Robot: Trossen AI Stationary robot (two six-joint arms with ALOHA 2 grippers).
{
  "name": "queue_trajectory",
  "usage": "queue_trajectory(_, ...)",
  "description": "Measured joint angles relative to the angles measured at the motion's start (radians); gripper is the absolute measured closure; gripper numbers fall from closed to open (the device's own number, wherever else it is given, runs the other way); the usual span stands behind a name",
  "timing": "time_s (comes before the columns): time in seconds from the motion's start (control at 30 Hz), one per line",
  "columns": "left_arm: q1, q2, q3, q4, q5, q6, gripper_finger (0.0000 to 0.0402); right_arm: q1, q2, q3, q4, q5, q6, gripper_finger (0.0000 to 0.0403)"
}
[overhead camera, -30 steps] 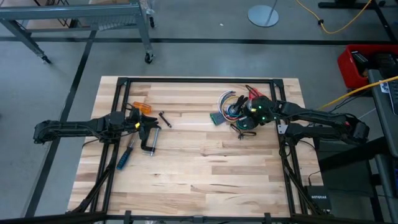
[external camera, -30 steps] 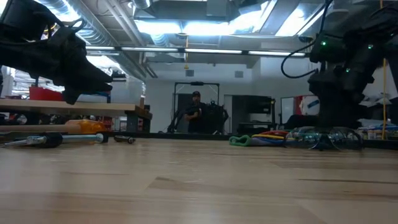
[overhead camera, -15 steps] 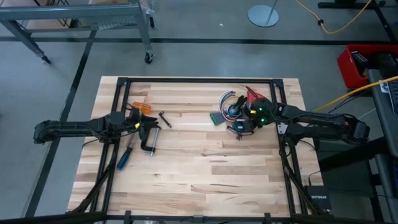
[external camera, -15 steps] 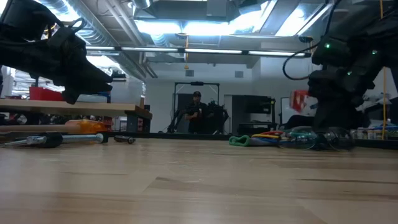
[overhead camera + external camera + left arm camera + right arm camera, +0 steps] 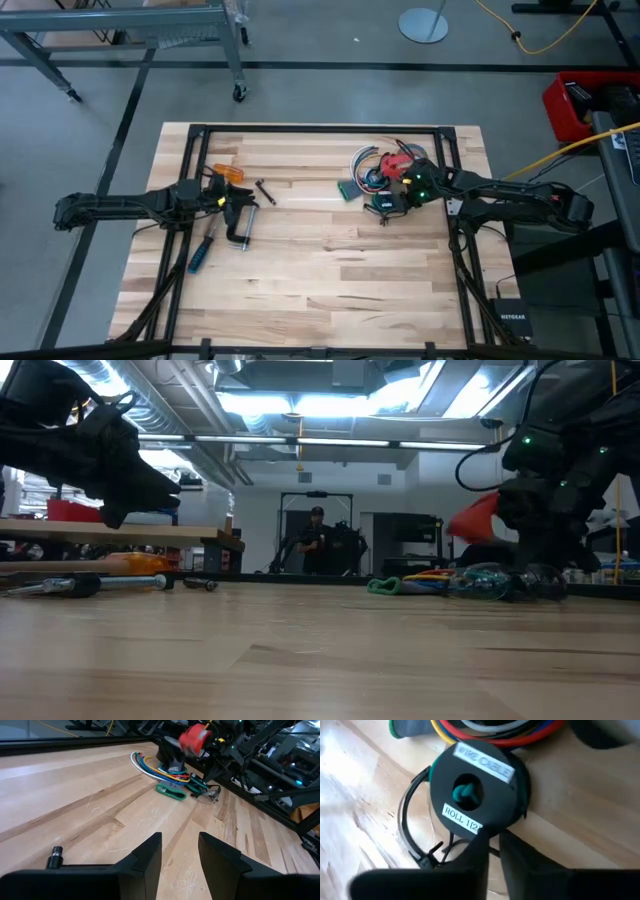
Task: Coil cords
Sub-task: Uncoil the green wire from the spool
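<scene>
Next, I back off, open and pinch the spool's rim (image 5: 503, 826), because my right gripper's fingers are almost closed at the spool's edge with the safety glasses' black earpiece crossing their gap.
A black spool (image 5: 477, 790) labelled "WIRE CABLE" lies flat on the table at the far right, with teal showing at its hub and rim. A pair of safety glasses with a thin black frame lies by the spool's side on the wood. My right gripper (image 5: 494, 857) (image 5: 388, 205) points down at the spool's edge, its fingers almost together. My left gripper (image 5: 180, 852) (image 5: 228, 200) hovers open at the table's left, above a metal clamp (image 5: 240, 225), with nothing between its fingers. My right gripper comes from above, pointing down, with its fingertips (image 5: 475, 862) at the spool's edge where the black earpiece of the safety glasses (image 5: 496, 851) crosses the narrow gap. The fingers hide the place of contact, so I cannot tell whether the earpiece is pinched. The safety glasses rest on the table.
A bundle of coloured wires (image 5: 365, 165) and a green piece (image 5: 348, 190) lie just beyond the spool. A red object (image 5: 393, 162) (image 5: 476, 518) shows raised beside the right arm. On the left lie a blue-handled screwdriver (image 5: 202, 252), an orange piece (image 5: 228, 172) and a black bolt (image 5: 265, 191).
My right gripper has shifted a little toward the table's left and near edges, over the spool. The red object beside it has come into fuller view and stands higher above the table than before. My left arm has kept still.
</scene>
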Motion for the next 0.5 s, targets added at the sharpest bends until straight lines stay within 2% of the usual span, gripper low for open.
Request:
queue_trajectory(0.1,0.000,0.005,0.000,0.000,0.000,0.000,0.0281,0.000,0.000,0.000,0.004,0.003,-0.005,0.0397)
queue_trajectory(0.5,0.000,0.005,0.000,0.000,0.000,-0.001,0.0281,0.000,0.000,0.000,0.011,0.001,-0.012,0.0397)
